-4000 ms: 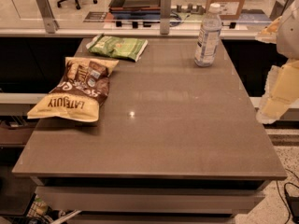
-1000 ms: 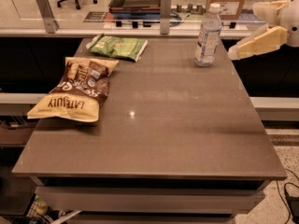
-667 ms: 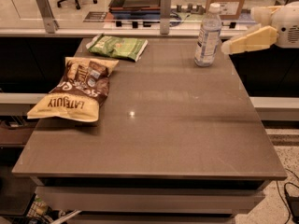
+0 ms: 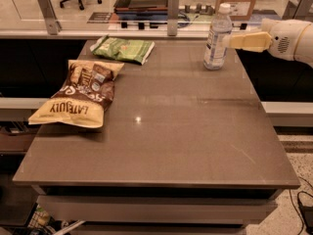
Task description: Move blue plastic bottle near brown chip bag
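Note:
I should next close my gripper around the upper half (image 4: 220, 29) of the plastic bottle, at a spot that is just below the bottle's white cap.
The plastic bottle (image 4: 216, 42) stands upright near the far right corner of the brown table (image 4: 171, 131); it is clear with a white cap and a pale label. The brown chip bag (image 4: 80, 94), yellow with a dark brown panel and "LATE JULY" lettering, lies at the left side of the table. My gripper (image 4: 231, 41) reaches in from the right at label height, its cream tip right at the bottle's right side. I cannot tell whether it touches the bottle.
A flat green bag (image 4: 123, 49) lies at the far edge, left of the bottle. A low glass barrier with metal posts (image 4: 172, 6) runs along the back. The table's right edge drops off beside the bottle.
My gripper has swung left from beside the table's right edge, closing the gap to the bottle. The bottle and both bags have not moved.

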Robot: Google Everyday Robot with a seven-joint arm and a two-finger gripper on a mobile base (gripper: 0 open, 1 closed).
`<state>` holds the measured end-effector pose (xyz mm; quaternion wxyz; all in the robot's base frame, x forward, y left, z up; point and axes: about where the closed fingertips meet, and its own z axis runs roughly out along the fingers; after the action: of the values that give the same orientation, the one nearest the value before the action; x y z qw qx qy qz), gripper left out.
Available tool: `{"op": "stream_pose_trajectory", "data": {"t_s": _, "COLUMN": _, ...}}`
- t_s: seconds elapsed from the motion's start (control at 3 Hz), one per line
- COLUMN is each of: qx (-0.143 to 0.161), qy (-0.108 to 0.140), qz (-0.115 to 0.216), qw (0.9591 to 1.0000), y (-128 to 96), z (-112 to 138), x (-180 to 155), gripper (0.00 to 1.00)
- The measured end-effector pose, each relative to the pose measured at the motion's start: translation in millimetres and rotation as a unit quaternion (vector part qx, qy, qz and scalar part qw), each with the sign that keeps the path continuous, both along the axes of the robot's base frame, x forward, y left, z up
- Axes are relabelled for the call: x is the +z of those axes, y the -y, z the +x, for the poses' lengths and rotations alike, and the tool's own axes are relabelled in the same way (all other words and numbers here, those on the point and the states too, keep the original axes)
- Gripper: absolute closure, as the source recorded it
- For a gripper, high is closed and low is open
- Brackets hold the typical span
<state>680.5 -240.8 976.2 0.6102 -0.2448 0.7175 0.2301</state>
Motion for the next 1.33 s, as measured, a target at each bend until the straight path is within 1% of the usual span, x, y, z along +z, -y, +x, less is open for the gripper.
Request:
{"op": "stream_pose_trajectory", "data": {"t_s": 0.33, "qx": -0.035, "qy": 0.044, "qz": 0.028, "qw": 0.998, "y": 12.5, "z": 23.0, "x": 7.2, "gripper": 0.0}}
{"op": "stream_pose_trajectory", "data": {"t_s": 0.67, "qx": -0.047, "qy": 0.071, "qz": 0.03, "qw": 0.9959, "y": 15.6, "z": 42.2, "x": 16.1, "gripper": 0.0}}
{"op": "stream_pose_trajectory", "data": {"t_s": 1.0, "qx": -0.033, "qy": 0.072, "qz": -0.001, "qw": 0.9969, "y": -2.4, "z": 58.6, "x": 23.6, "gripper": 0.0}}
{"op": "stream_pose_trajectory", "data": {"t_s": 1.33, "qx": -0.014, "qy": 0.039, "qz": -0.046, "qw": 0.9981, "y": -18.3, "z": 75.7, "x": 5.3, "gripper": 0.0}}
